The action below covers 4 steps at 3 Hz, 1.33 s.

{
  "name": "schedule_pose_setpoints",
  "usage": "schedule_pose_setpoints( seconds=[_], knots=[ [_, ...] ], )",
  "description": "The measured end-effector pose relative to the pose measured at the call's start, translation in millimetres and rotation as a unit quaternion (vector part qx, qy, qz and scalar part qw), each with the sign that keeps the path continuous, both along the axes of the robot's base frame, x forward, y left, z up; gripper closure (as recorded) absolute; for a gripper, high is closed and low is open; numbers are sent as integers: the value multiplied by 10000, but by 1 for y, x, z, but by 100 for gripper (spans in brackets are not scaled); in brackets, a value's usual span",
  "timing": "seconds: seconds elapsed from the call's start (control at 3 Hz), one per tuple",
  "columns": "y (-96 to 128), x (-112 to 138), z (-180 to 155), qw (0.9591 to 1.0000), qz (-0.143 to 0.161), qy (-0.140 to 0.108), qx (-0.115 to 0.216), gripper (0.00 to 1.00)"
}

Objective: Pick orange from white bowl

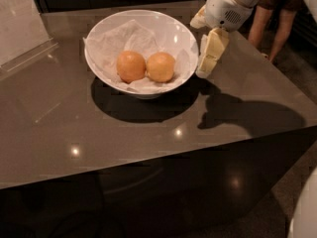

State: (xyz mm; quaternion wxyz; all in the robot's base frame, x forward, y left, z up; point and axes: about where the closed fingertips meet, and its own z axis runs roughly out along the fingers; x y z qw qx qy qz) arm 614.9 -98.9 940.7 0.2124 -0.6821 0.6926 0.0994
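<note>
My gripper next should grasp the paler, more yellow orange (161,66) in the white bowl, beside the redder orange.
The white bowl (171,31), lined with crumpled white paper, stands on the dark table. Two oranges lie side by side in it. The paler, more yellow orange (161,67) is on the right. The deeper, redder one (131,66) is on the left and touches it. My gripper (206,63) hangs from the white arm just outside the bowl's right rim. It points down, sits level with the rim, and is empty.
The glossy grey-brown table (148,133) has its right edge close behind the gripper. A clear stand (25,38) sits at the far left. A person's legs (270,24) stand past the table's far right corner.
</note>
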Motion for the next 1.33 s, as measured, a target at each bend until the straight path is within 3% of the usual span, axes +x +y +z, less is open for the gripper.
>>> schedule_pose_setpoints(
  seconds=[0.33,0.67,1.33],
  knots=[
    [-4,1,2,9997,-182,-131,120,0],
    [13,12,-9,9991,-65,-61,408,0],
    [56,37,-32,9969,400,187,649,0]
  ],
)
